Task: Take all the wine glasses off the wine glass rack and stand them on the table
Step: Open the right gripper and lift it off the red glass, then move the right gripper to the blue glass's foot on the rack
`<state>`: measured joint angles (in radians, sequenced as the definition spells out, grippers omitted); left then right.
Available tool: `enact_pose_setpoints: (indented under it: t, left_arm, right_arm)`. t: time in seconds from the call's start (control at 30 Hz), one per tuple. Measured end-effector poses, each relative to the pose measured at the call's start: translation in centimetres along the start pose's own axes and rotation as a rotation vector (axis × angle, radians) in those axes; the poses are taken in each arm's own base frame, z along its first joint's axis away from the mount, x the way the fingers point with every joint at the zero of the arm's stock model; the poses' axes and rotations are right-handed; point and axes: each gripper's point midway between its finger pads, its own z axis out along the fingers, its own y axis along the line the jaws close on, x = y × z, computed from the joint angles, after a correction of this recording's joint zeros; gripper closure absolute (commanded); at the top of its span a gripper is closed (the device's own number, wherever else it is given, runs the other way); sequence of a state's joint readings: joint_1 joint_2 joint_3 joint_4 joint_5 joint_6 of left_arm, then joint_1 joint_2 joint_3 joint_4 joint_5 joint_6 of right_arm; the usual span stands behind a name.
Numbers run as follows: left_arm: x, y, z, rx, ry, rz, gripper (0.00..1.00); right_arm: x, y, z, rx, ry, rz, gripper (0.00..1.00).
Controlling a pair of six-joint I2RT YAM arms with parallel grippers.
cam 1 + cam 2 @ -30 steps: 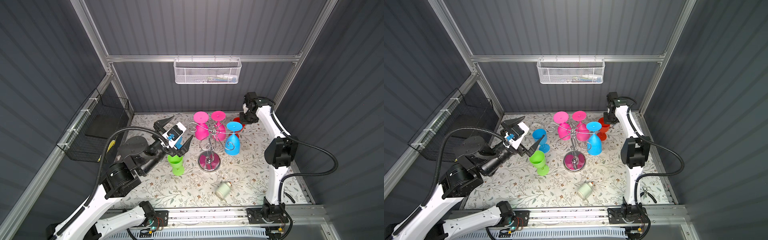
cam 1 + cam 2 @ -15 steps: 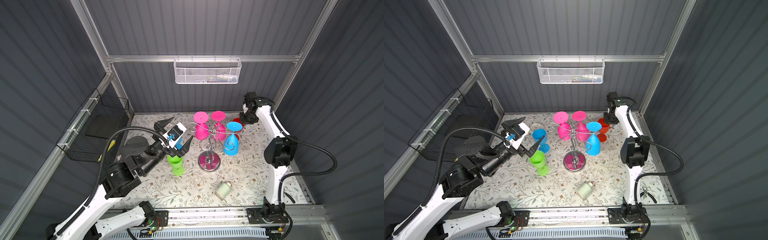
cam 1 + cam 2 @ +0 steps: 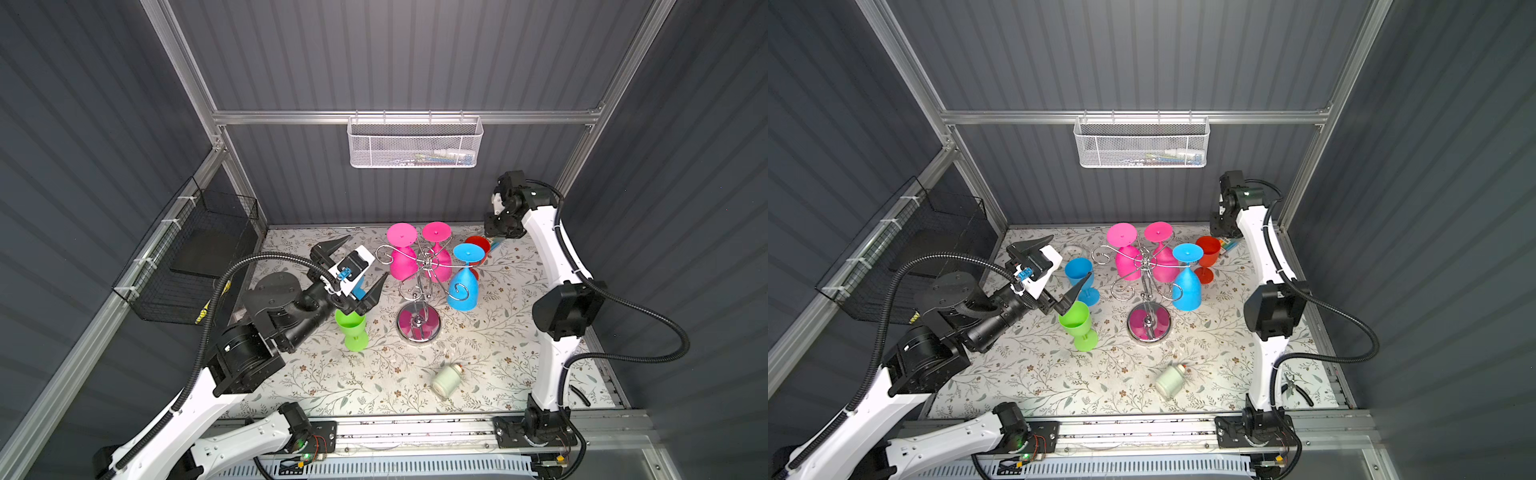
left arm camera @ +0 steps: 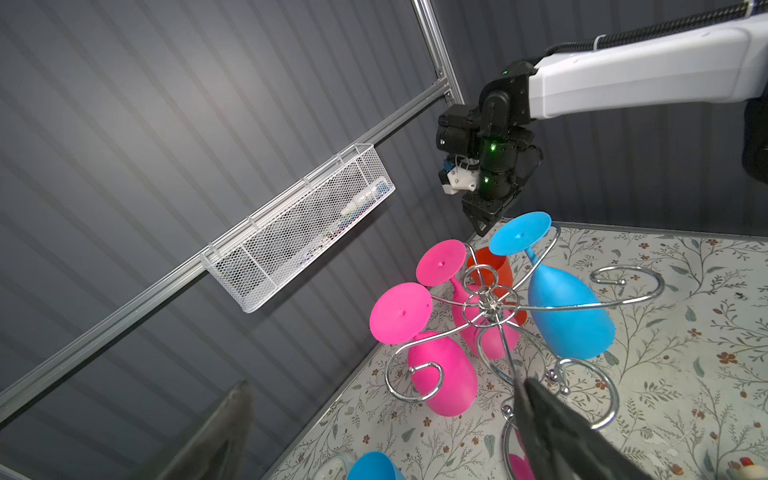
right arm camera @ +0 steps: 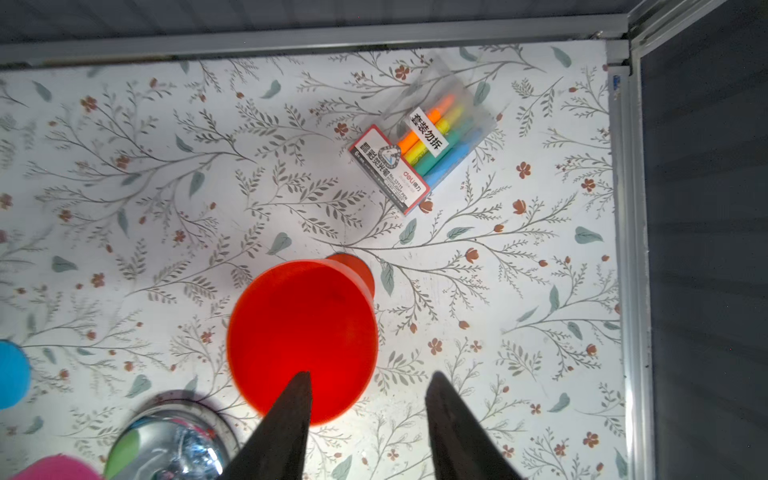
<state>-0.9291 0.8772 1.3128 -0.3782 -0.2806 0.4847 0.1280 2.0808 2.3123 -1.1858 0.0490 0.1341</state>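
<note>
Next, I will move my right gripper to the blue wine glass that is hanging and close it on the outer edge of its upturned base (image 3: 481, 253).
The chrome wine glass rack (image 3: 419, 291) (image 3: 1145, 286) (image 4: 490, 303) stands mid-table. Two pink wine glasses (image 3: 401, 257) (image 4: 442, 374) and a blue wine glass (image 3: 462, 291) (image 4: 569, 316) hang from it upside down. My left gripper (image 3: 365, 257) (image 3: 1071, 257) (image 4: 382, 384) is wide open and empty, left of the rack at arm height. An upright red glass (image 3: 478, 245) (image 5: 303, 336) stands on the table behind the rack at the right. My right gripper (image 5: 370, 374) hovers above its rim, open, with nothing between the fingers. In both top views the right wrist hides those fingers.
A green glass (image 3: 351, 328) and a blue glass (image 3: 1080, 274) stand upright under the left gripper. A white jar (image 3: 445, 380) lies near the front. A highlighter pack (image 5: 424, 158) lies in the back right corner. A mesh basket (image 3: 413, 143) hangs on the back wall, a black wire basket (image 3: 199, 257) on the left.
The right gripper's fingers have spread apart above the red glass. The right gripper has risen a little, the left arm has hardly moved, and the left gripper has stayed wide open.
</note>
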Motion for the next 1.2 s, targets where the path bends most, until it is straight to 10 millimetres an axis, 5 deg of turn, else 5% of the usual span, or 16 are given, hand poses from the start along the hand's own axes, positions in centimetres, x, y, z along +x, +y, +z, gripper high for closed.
enact_pose_setpoints:
  t: [0.23,0.57,0.8,1.2]
  left_arm:
    - [0.5,-0.3,0.4,0.001,0.004,-0.011,0.00]
    - [1.2,-0.5,0.6,-0.007,0.019,-0.031,0.00]
    - [1.5,-0.6,0.8,-0.010,0.023,-0.045,0.00]
    - [1.6,-0.6,0.8,-0.014,0.025,-0.070,0.00]
  right_arm:
    - [-0.3,0.2,-7.8,-0.128,-0.127,0.062,0.48]
    - [4.7,0.9,-16.8,-0.609,-0.257,0.339,0.48]
    - [7.3,4.5,-17.1,-0.954,-0.169,0.459,0.48]
    - [9.4,6.3,-16.1,-1.105,-0.069,0.522,0.51]
